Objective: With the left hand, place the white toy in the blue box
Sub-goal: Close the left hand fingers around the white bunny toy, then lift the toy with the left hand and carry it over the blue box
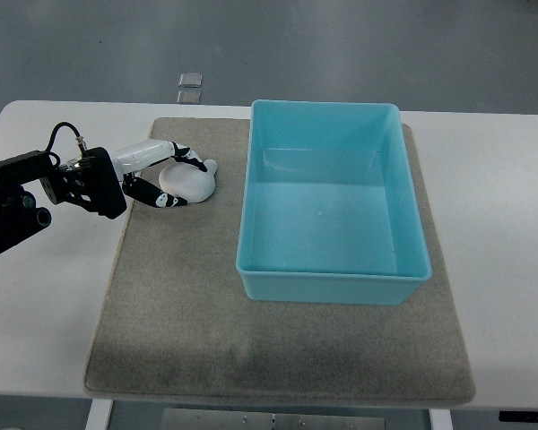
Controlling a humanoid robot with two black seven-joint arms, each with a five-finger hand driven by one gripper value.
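My left gripper needs to let go of the white toy above the blue box's bottom, so that it drops around the middle [325, 227] toward its near side.
A small white toy [194, 182] lies on the grey mat [278, 349], left of the blue box [332, 278]. My left hand [166, 175] comes in from the left edge and its white and black fingers [170, 201] curl around the toy from above and below. The toy still rests on the mat. The blue box is an open rectangular tub with nothing inside. My right hand does not show.
The white table [498, 224] carries the mat and box. Two small clear squares [190, 87] lie on the floor beyond the table's far edge. A black cable [61, 133] loops over my left wrist.
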